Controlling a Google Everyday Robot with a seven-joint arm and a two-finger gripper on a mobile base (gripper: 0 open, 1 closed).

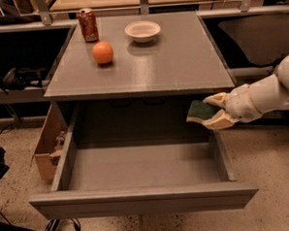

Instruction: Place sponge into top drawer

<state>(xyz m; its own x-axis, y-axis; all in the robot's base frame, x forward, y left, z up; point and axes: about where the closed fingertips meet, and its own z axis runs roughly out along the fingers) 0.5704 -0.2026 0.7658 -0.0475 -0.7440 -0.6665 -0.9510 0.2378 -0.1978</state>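
Observation:
My gripper is going to release the sponge near the back of the open top drawer's grey bottom (164, 140), at a spot just past its middle.
The sponge (200, 110), dark green on top with pale yellow foam below, is held between the cream fingers of my gripper (213, 111). The gripper comes in from the right on a white arm and hangs just in front of the cabinet top's edge, above the back right corner of the top drawer (144, 200). The drawer is pulled wide open and its grey inside holds nothing.
On the grey cabinet top (180, 62) stand a red soda can (88, 24), an orange (103, 52) and a white bowl (142, 31). A cardboard box (45, 147) sits on the floor left of the drawer. Dark shelves flank both sides.

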